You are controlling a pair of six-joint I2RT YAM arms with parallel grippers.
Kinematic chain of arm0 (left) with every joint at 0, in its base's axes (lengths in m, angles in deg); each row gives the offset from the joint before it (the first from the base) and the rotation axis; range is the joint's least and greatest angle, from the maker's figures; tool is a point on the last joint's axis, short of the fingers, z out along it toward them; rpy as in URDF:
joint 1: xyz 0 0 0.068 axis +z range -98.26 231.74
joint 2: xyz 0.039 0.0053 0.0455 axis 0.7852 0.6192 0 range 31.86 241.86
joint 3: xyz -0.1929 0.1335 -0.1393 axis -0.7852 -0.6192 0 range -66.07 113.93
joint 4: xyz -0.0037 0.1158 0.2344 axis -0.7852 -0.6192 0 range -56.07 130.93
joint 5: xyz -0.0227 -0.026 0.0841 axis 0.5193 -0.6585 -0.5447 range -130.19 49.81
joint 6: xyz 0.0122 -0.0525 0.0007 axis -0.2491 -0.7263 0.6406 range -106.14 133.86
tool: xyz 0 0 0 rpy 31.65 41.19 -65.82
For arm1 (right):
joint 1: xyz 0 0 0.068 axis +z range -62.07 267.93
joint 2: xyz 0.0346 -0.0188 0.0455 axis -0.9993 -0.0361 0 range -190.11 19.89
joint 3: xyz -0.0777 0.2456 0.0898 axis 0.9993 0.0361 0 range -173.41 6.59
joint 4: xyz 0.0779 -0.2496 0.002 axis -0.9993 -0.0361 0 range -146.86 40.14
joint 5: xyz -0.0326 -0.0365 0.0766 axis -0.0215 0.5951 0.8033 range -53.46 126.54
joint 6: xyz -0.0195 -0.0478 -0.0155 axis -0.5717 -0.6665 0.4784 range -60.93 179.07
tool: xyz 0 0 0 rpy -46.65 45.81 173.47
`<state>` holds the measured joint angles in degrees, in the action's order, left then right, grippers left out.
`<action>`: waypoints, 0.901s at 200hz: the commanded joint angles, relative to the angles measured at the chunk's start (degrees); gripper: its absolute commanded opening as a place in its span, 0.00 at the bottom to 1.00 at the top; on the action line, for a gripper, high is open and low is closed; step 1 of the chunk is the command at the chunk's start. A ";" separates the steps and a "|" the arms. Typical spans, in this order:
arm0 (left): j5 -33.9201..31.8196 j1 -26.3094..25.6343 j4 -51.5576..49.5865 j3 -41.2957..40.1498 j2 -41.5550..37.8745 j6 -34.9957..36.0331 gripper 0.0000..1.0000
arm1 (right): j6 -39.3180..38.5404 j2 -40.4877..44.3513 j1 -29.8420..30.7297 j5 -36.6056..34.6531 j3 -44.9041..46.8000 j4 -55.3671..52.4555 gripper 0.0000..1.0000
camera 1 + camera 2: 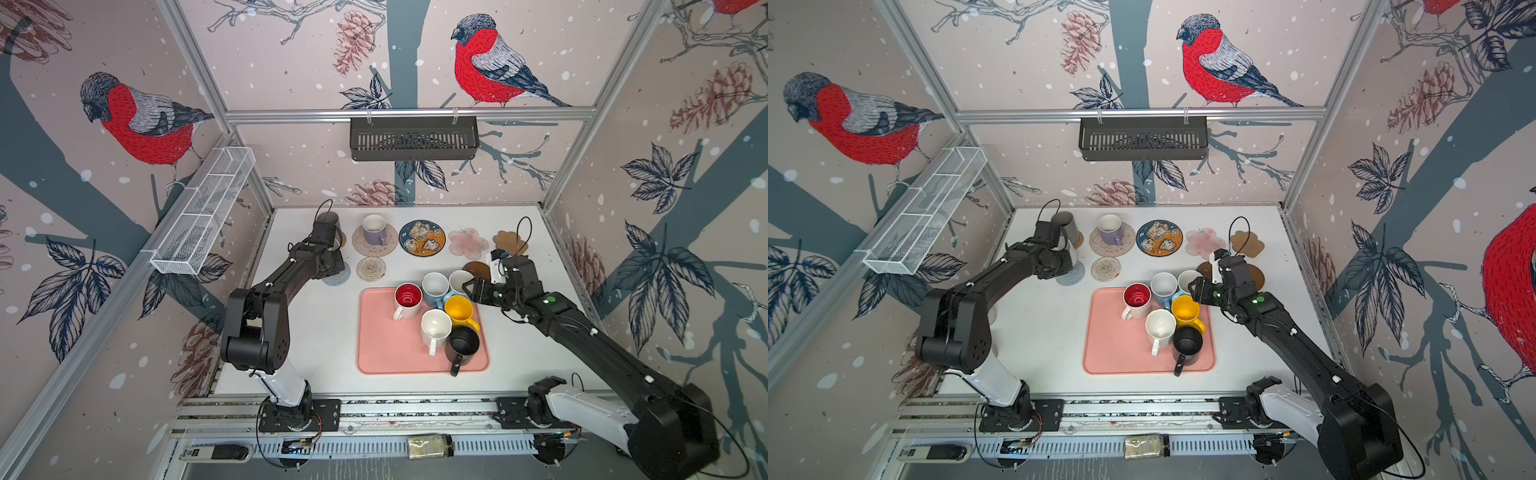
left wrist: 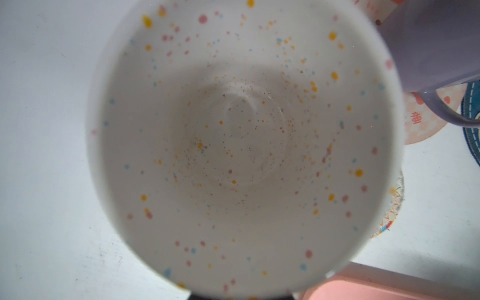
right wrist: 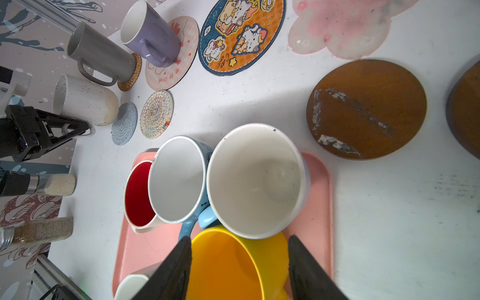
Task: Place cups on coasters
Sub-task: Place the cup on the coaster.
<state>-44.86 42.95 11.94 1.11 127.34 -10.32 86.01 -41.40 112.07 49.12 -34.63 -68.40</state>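
Observation:
I will let go of the white speckled cup with my left gripper on the grey round coaster [image 1: 336, 270], next to the cream woven one.
My left gripper [image 3: 87, 129] is shut on the handle of a white speckled cup [image 3: 85, 100], whose base is at the edge of the grey round coaster [image 3: 124, 123]. The cup's inside [image 2: 241, 145] fills the left wrist view. A grey cup [image 1: 328, 222] stands on the straw coaster and a lavender cup [image 1: 374, 228] on the beige printed one. Red-inside [image 1: 408, 297], light blue [image 1: 435, 286], yellow [image 1: 459, 309], white [image 1: 435, 328] and black [image 1: 463, 345] cups crowd the pink tray [image 1: 382, 349]. My right gripper [image 1: 471, 291] hovers open above them, its fingers [image 3: 179, 265] either side of the yellow cup.
Bare coasters: blue cartoon round [image 1: 422, 239], pink flower [image 1: 468, 245], tan cloud [image 1: 509, 243], brown disc [image 3: 366, 109], cream woven round [image 1: 371, 269]. A spice jar [image 1: 430, 446] lies on the front rail. A wire basket [image 1: 203, 212] hangs on the left wall.

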 commanded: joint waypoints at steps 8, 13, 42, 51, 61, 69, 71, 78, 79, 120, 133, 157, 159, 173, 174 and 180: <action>0.52 -0.16 4.37 -1.46 -1.80 -0.33 0.00 | -0.66 -0.06 -0.21 0.87 0.08 1.40 0.60; 0.45 -0.17 4.55 -1.72 -1.98 -0.42 0.00 | -0.66 -0.13 -0.17 0.93 0.05 1.41 0.60; 1.44 -0.17 5.64 -2.91 -1.48 -0.60 0.00 | -0.59 -0.40 -0.22 1.07 -0.10 1.32 0.60; 1.52 -0.20 5.87 -3.16 -1.22 -0.72 0.00 | -0.60 -0.38 -0.23 1.10 -0.10 1.32 0.60; 1.22 -0.34 6.24 -3.33 -1.00 -0.99 0.00 | -0.64 -0.31 -0.23 1.07 -0.01 1.34 0.60; 1.20 -0.34 6.56 -3.30 -0.89 -1.05 0.00 | -0.63 -0.29 -0.22 1.13 0.12 1.41 0.60; 1.27 -0.36 6.55 -3.35 -0.86 -1.07 0.00 | -0.59 -0.31 -0.19 1.13 0.09 1.38 0.60; 1.35 -0.43 6.47 -3.15 -0.57 -1.12 0.00 | -0.58 -0.32 -0.19 1.18 0.01 1.34 0.60; 1.34 -0.43 6.44 -3.08 -0.48 -1.12 0.00 | -0.58 -0.32 -0.21 1.20 0.05 1.33 0.60; 0.72 -0.69 5.70 -2.97 -0.14 -0.98 0.00 | -0.70 -0.41 -0.28 1.48 -0.01 1.49 0.60; -0.02 -0.94 5.46 -3.12 0.12 -1.05 0.00 | -0.73 -0.49 -0.24 1.80 0.08 1.58 0.60; -0.84 -1.03 5.18 -2.97 0.59 -1.06 0.00 | -0.81 -0.32 -0.32 1.93 -0.01 1.50 0.60; -0.80 -1.04 5.11 -3.01 0.58 -1.09 0.01 | -0.76 -0.25 -0.32 1.92 -0.01 1.45 0.60; -0.88 -1.13 4.84 -2.89 0.53 -1.11 0.05 | -0.83 -0.09 -0.28 1.84 0.08 1.49 0.60; -0.92 -1.13 4.79 -2.86 0.51 -1.12 0.06 | -0.79 -0.07 -0.30 1.84 0.08 1.49 0.60; -0.95 -1.21 4.62 -2.91 0.45 -1.12 0.07 | -0.76 -0.03 -0.37 1.79 0.15 1.47 0.60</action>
<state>-44.42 41.90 13.77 -2.19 127.84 -11.22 86.01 -41.73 111.81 50.45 -34.60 -68.36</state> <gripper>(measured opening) 0.204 0.597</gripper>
